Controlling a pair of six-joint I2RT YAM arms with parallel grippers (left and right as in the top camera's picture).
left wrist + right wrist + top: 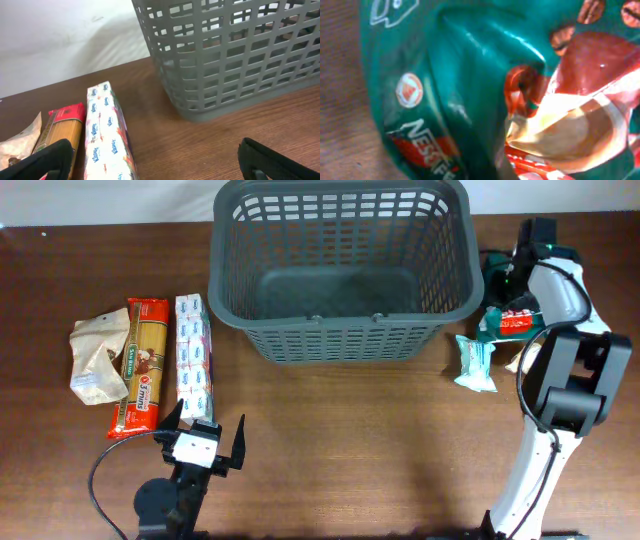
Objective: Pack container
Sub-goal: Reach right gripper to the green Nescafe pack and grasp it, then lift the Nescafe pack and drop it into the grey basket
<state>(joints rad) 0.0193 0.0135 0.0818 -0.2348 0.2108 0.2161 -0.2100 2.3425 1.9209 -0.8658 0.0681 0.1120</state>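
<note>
Next, my right gripper puts the green Nescafe packet down on the middle of the grey basket's bottom (347,288).
The container (340,340) is a large dark grey lattice basket, standing empty at the table's far centre; its wall also shows in the left wrist view (225,60). My left gripper (208,418) is open and empty near the front left, its fingers (157,162) either side of the end of a white tissue pack (192,355) (107,135). My right gripper (518,265) points down onto a green Nescafe packet (496,278) to the right of the basket. That packet (445,100) fills the right wrist view and the fingers are hidden.
Left of the basket lie a red-and-orange spaghetti pack (140,370) (62,132) and a crumpled beige bag (95,358) (20,145). On the right lie a red-and-green packet (515,321) and a pale teal packet (477,363). A white wall is behind the table.
</note>
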